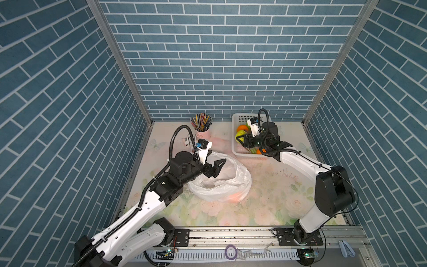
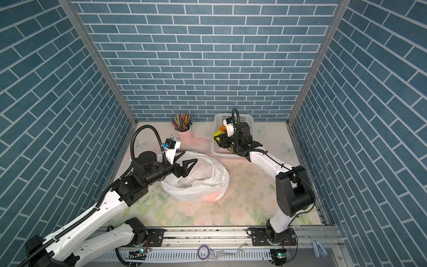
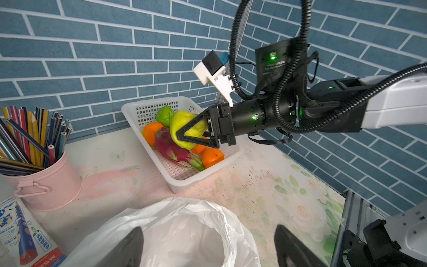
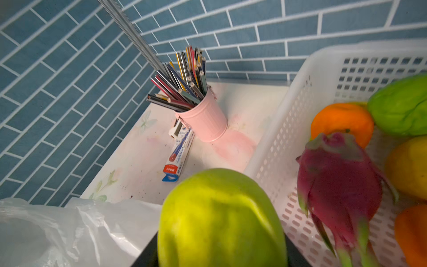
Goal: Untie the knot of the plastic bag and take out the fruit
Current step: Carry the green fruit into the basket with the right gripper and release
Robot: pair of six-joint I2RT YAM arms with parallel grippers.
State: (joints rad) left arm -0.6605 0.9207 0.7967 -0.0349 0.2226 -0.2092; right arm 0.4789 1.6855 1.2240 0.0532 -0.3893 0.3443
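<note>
I should use my right gripper to set the yellow-green fruit down in the white basket's corner (image 1: pixel 240 151) (image 4: pixel 291 253) nearest the plastic bag, next to the dragon fruit.
The white plastic bag (image 1: pixel 221 185) (image 2: pixel 198 182) lies mid-table with its mouth wide open; the knot is not in view. An orange shape (image 1: pixel 235 196) shows faintly through the bag's near wall. My left gripper (image 1: pixel 216 159) (image 2: pixel 188 157) (image 3: pixel 208 231) hangs open over the bag's mouth, nothing between its fingers. My right gripper (image 1: pixel 241 137) (image 3: pixel 182 133) (image 4: pixel 220 254) is shut on a yellow-green fruit (image 3: pixel 182 120) (image 4: pixel 219 219), held above the left edge of the white basket (image 1: pixel 238 148) (image 3: pixel 184 182). In the basket lie a dragon fruit (image 3: pixel 166 143), oranges (image 3: pixel 212 157) and a green fruit (image 3: pixel 164 115).
A pink bucket of coloured pencils (image 1: pixel 202 133) (image 3: pixel 46 182) stands at the back, left of the basket. A pencil box (image 3: pixel 25 235) (image 4: pixel 178 159) lies beside it. Blue brick walls close three sides; a metal rail (image 1: pixel 231 233) runs along the front.
</note>
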